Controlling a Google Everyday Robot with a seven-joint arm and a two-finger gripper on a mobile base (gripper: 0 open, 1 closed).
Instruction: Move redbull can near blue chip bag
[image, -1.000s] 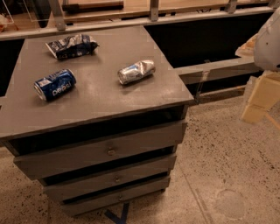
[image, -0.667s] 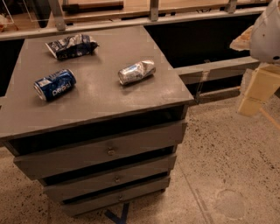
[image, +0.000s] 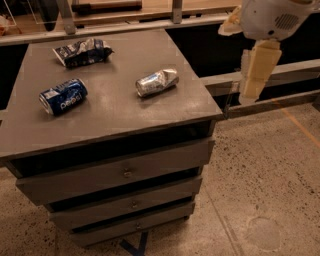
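The robot's gripper will next move to the redbull can on the grey cabinet top and close around the middle of its body (image: 158, 82).
The redbull can (image: 156, 82) lies on its side on the grey cabinet top (image: 115, 117), right of the middle, with its shiny round end pointing left, toward the front. The blue chip bag (image: 82, 51) lies crumpled at the back left of the top, well apart from the can. My gripper (image: 250, 92) hangs from the white arm housing (image: 270, 17) at the upper right. It is off the cabinet's right edge, to the right of the can, and touches nothing.
A dark blue Pepsi can (image: 63, 96) lies on its side at the left of the top. The cabinet has three drawers (image: 125, 172) in front. A rail and shelving (image: 150, 22) run behind it. Speckled floor (image: 265, 180) lies to the right.
The arm has moved left and further into view, closer to the cabinet's right edge. The cans and the bag have not moved.
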